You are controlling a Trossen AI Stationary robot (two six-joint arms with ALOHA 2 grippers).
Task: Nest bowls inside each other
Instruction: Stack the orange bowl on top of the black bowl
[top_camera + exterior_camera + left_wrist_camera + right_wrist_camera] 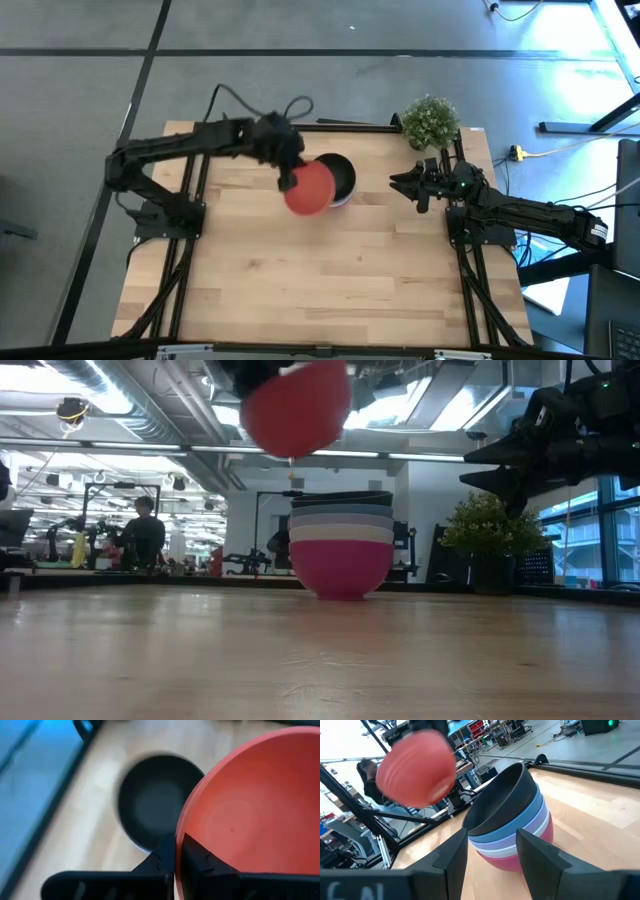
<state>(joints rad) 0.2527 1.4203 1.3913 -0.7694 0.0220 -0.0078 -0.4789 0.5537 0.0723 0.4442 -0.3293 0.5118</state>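
Note:
Next, I let go of the red-orange bowl with my left gripper inside the black bowl on top of the stack (329, 179) (158, 802).
A stack of nested bowls (341, 546) stands on the table, crimson-pink at the bottom, then white, lavender, blue, and black (502, 796) on top; it shows in the high view (343, 178) at the table's far middle. A red-orange bowl (310, 187) hangs in the air above and just left of the stack, with my left gripper (287, 176) shut on it. My right gripper (398, 183) stands open to the right of the stack, its fingers (536, 853) pointing at it without touching. My left gripper pinches the red-orange bowl's rim (178, 851), one finger inside the bowl and one outside. The fingers come slanting down from the table's left. The bowl is lifted clear, well above the stack, tilted with its opening toward the gripper.
A green potted plant (431, 121) stands at the table's far right corner, behind my right gripper. Bare wooden table (320, 280) stretches toward the near edge. A person (141, 536) sits in the room beyond the table.

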